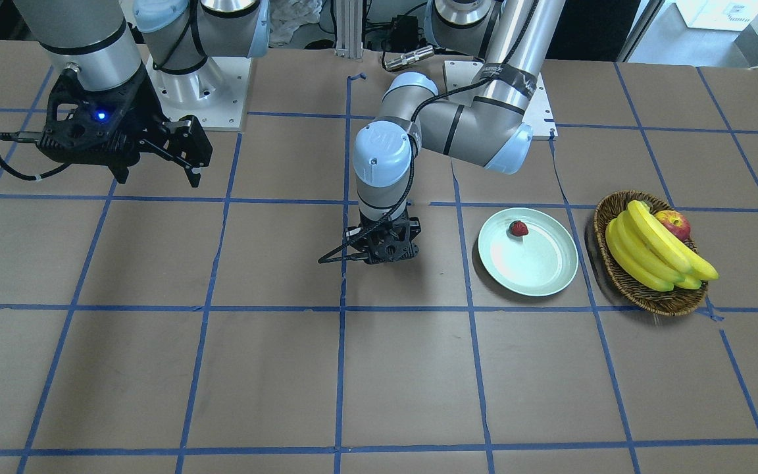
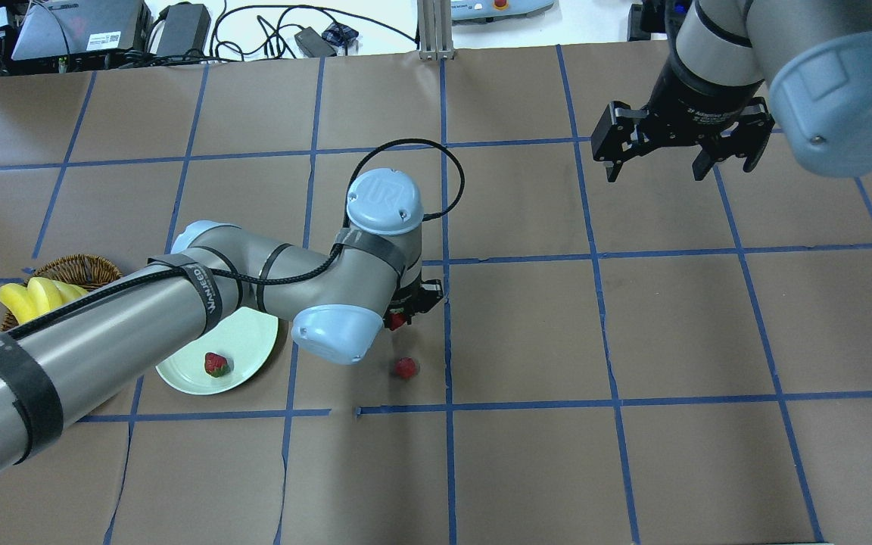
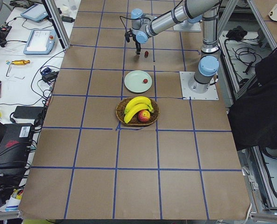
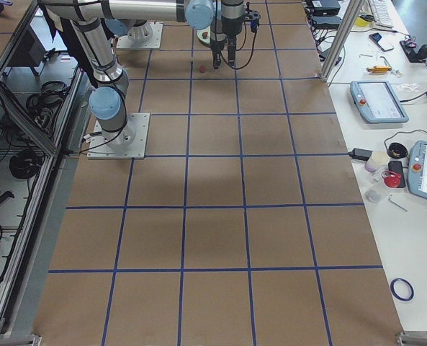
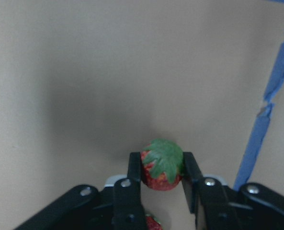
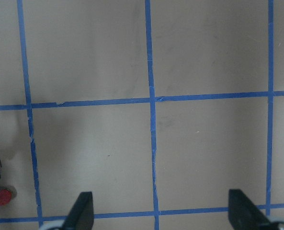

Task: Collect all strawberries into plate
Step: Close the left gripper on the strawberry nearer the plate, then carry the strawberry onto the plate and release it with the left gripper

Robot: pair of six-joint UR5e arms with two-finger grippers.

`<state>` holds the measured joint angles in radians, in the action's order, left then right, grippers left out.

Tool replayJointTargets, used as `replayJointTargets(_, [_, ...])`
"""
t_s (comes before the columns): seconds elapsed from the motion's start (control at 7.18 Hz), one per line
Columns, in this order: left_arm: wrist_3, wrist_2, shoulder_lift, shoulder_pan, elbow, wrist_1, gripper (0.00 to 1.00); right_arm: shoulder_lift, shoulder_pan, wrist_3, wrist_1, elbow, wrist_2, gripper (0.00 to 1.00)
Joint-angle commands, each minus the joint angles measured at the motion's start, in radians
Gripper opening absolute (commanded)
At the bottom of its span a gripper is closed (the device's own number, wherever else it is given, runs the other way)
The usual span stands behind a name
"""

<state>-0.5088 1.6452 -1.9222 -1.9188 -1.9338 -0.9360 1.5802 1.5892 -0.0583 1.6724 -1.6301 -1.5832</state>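
My left gripper should release its strawberry beside the strawberry in the mint-green plate [image 1: 504,234], toward the middle of the table. Its strawberry is now low over the brown table.
My left gripper [image 5: 162,165] is shut on a strawberry [image 5: 162,164] with its green cap toward the camera, low over the brown table near the middle [image 2: 404,306]. A second strawberry [image 2: 406,368] lies loose on the table just beside it, toward the robot; it also shows in the right wrist view [image 6: 3,197]. A third strawberry [image 1: 518,228] lies in the pale mint-green plate [image 1: 537,280], which sits on the left arm's side. My right gripper [image 6: 162,215] is open and empty, held high over the table far from the berries [image 2: 678,155].
A brown wicker basket [image 1: 616,280] with bananas [image 1: 649,253] and a red apple [image 1: 674,224] stands just beyond the plate. The left arm's wrist [image 2: 330,333] hangs over the gap between the plate and the gripper. Blue tape lines grid the table.
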Motion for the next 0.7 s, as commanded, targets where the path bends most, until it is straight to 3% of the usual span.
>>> replayJointTargets(0.0, [0.121,0.051,0.072,0.09,0.003,-0.146,0.0,0.0,0.0,0.0,0.003,0.001,-0.001,1.0])
replayJointTargets(0.28, [0.289,0.065,0.133,0.154,-0.022,-0.277,0.0,-0.002,0.0,0.0,0.004,0.001,-0.003,1.0])
replayJointTargets(0.56, [0.52,0.155,0.187,0.304,-0.127,-0.279,0.0,-0.002,-0.002,0.0,0.006,0.001,-0.003,1.0])
